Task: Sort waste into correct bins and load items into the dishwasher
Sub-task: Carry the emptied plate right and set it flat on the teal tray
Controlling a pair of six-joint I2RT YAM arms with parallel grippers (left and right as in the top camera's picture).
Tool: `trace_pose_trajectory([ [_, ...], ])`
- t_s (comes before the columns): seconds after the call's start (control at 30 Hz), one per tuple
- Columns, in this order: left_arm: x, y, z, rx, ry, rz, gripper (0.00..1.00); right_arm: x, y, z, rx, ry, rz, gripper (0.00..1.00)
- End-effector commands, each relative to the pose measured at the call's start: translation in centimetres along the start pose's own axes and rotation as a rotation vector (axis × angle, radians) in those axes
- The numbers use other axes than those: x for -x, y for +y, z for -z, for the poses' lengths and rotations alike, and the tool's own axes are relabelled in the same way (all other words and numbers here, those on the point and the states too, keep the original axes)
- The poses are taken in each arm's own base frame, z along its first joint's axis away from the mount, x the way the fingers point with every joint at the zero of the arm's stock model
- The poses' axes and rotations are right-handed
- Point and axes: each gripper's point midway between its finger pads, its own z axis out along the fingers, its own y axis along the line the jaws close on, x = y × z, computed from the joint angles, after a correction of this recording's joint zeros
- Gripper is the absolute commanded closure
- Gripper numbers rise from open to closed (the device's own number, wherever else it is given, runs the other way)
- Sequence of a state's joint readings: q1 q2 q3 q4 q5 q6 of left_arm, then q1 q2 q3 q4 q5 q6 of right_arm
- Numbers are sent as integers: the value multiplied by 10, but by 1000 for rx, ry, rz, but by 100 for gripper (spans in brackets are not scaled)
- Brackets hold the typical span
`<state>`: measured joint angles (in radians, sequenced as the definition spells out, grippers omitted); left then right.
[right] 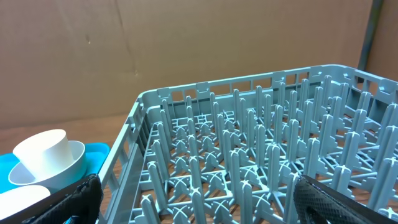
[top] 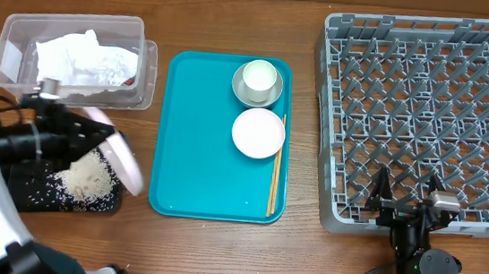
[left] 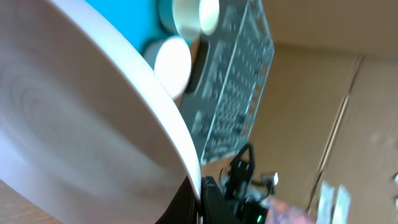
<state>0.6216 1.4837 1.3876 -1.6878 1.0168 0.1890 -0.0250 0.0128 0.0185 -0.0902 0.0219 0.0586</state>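
The large white plate, now tilted over the black tray, will leave my left gripper on the teal tray's empty area [top: 197, 157] beside the white bowl.
My left gripper [top: 93, 139] is shut on the rim of the large white plate [top: 127, 163], which stands tilted on edge over the black tray [top: 27, 195]. A heap of white rice [top: 88, 176] lies in that tray. In the left wrist view the plate [left: 81, 118] fills the left side, its rim pinched between the jaws at the bottom. The clear tub [top: 15, 43] holds the napkin [top: 81, 58] and the red wrapper [top: 129, 79]. My right gripper [top: 405, 193] is open over the grey dish rack's [top: 427, 110] front edge, nothing between its fingers [right: 336, 202].
The teal tray [top: 199, 142] holds a cup [top: 258, 75] standing in a bowl [top: 241, 90], a white bowl [top: 258, 133] and chopsticks [top: 274, 180] along its right edge. The rack's pegs [right: 249, 143] hold nothing. Loose rice grains lie scattered in the black tray.
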Motion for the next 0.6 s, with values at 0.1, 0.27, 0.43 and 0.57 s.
trace_pose_trajectory([
  [0.1, -29, -23, -29, 20, 91, -99, 96, -1, 0, 0, 2, -5, 3, 0],
  [0.27, -29, -17, -56, 159, 129, -130, 95, -1, 0, 0, 2, -5, 3, 0],
  [0.43, -20, 3, -84, 445, 63, -135, 96, -1, 0, 0, 2, -6, 3, 0],
  [0.57, -26, -12, -118, 503, 54, -301, 96, -1, 0, 0, 2, -5, 3, 0],
])
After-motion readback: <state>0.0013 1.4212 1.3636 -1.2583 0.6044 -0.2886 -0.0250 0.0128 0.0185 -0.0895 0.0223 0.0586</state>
